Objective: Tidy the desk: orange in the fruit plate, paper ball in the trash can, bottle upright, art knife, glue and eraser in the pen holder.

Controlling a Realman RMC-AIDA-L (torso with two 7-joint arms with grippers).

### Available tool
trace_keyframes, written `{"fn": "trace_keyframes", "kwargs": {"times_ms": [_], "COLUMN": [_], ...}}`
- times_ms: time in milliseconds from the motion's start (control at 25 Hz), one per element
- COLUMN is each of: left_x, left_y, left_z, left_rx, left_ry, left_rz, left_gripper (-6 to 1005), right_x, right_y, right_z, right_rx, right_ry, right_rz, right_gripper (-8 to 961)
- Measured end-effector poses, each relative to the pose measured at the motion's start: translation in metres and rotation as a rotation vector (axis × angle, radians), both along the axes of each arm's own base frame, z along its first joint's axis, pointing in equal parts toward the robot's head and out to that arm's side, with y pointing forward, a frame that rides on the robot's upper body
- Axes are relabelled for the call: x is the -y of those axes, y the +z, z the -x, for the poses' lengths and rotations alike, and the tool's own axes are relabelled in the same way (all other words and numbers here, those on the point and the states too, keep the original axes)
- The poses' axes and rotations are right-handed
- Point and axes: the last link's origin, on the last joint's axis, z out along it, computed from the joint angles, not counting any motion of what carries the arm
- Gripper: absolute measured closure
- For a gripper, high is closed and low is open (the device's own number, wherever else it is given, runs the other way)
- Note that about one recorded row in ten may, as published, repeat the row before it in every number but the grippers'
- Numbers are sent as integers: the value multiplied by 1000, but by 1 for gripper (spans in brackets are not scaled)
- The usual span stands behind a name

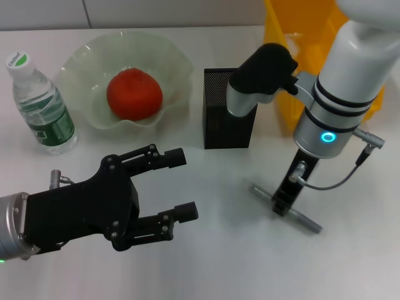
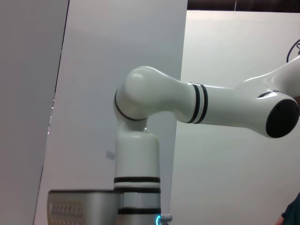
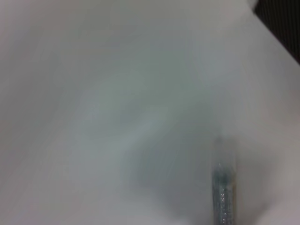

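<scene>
The robot's right gripper will release the art knife inside the pen holder, on the yellow trash can's side point(image 1: 239, 92). The knife is still held between the gripper's fingers, above the desk.
The grey art knife point(image 1: 310, 222) is held just above the white desk at the right front. My right gripper point(image 1: 284, 199) points straight down, shut on the knife's middle; the right wrist view shows a blurred knife end point(image 3: 223, 190). Low at the left front, my left gripper point(image 1: 185, 185) hovers open and holds nothing. The orange point(image 1: 134, 94) rests in the pale fruit plate point(image 1: 80, 62). At the far left the bottle point(image 1: 41, 106) stands upright. The black mesh pen holder point(image 1: 217, 122) is at the centre. The yellow trash can point(image 1: 294, 75) stands behind the right arm. Paper ball, glue and eraser are out of view.
My right arm's wrist camera point(image 1: 265, 69) hangs over the pen holder's right side and hides part of its opening. The left wrist view shows only the white right arm point(image 2: 211, 105) against a wall.
</scene>
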Motion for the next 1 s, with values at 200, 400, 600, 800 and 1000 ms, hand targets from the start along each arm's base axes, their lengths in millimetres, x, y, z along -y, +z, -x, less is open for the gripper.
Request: {"fn": "trace_keyframes", "kwargs": {"times_ms": [200, 400, 600, 800, 1000], "left_x": [1, 2, 1, 1, 2], "left_y": [0, 0, 1, 0, 2], "left_z": [1, 2, 2, 1, 1], "left_rx": [0, -1, -1, -1, 8], "left_ry": [4, 8, 6, 3, 2], "left_rz": [0, -1, -2, -1, -1], "left_gripper": [245, 245, 245, 245, 245], "right_x": [4, 3, 5, 6, 2], "right_y": [17, 40, 70, 86, 82], "right_z": [8, 13, 5, -29, -54], "right_rx": [-146, -366, -796, -1236, -1339], "right_ry": [81, 143, 163, 217, 276], "right_rz": [-94, -186, -287, -445, -591], "right_gripper": [810, 811, 813, 814, 813]}}
